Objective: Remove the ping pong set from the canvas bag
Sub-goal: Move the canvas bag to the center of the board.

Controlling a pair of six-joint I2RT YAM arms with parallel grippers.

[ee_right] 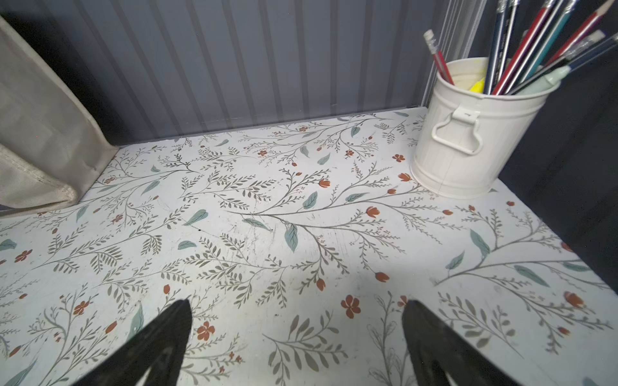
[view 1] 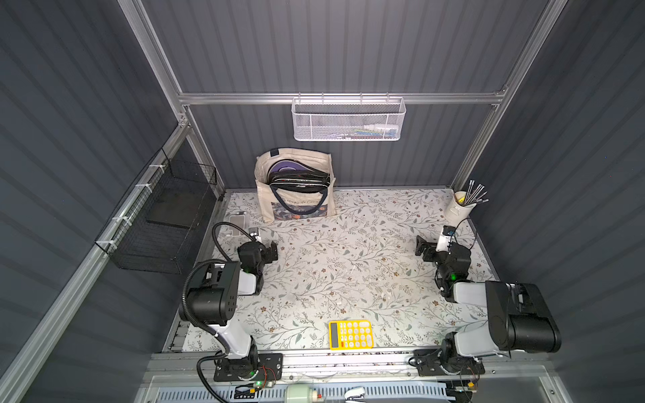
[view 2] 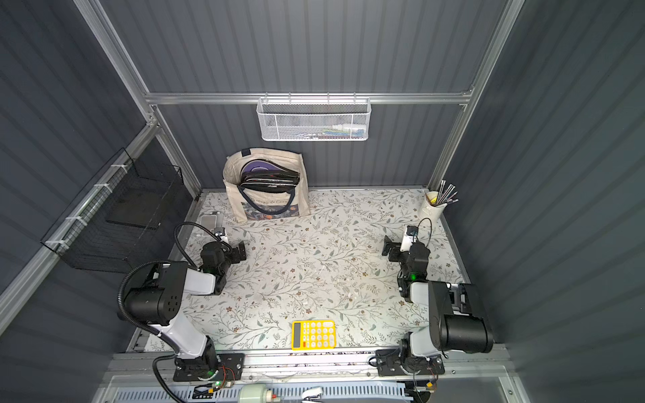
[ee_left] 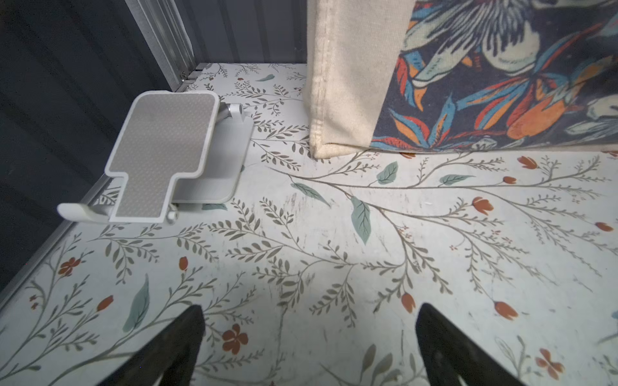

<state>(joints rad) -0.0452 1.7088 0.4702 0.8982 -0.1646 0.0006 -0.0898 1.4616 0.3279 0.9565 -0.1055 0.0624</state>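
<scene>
The fingers of my left gripper need to close on the top edge of the canvas bag [view 1: 265,183], toward the front of the side nearest the grey phone stand.
The cream canvas bag [view 1: 275,209] [view 2: 244,206] stands upright at the back of the floral table, its mouth open and a navy handle hanging over the front print. The ping pong set [view 1: 296,174] [view 2: 268,174], a black and purple zipped case, sits inside it and shows at the mouth. My left gripper [view 1: 270,253] [ee_left: 309,309] hovers open near the table's left side, facing the bag's lower corner [ee_left: 347,83], with nothing between its fingers. Over on the table's other side my right gripper [view 1: 424,249] [ee_right: 297,302] is open and holds nothing; the bag's side [ee_right: 40,133] shows at the wrist view's edge.
A grey phone stand [view 1: 237,221] [ee_left: 167,150] lies left of the bag. A white cup of pencils [view 1: 459,207] [ee_right: 468,140] stands in the back right corner. A yellow calculator [view 1: 350,334] lies at the front edge. A black wire basket [view 1: 164,223] and a white mesh basket [view 1: 347,120] hang on the frame.
</scene>
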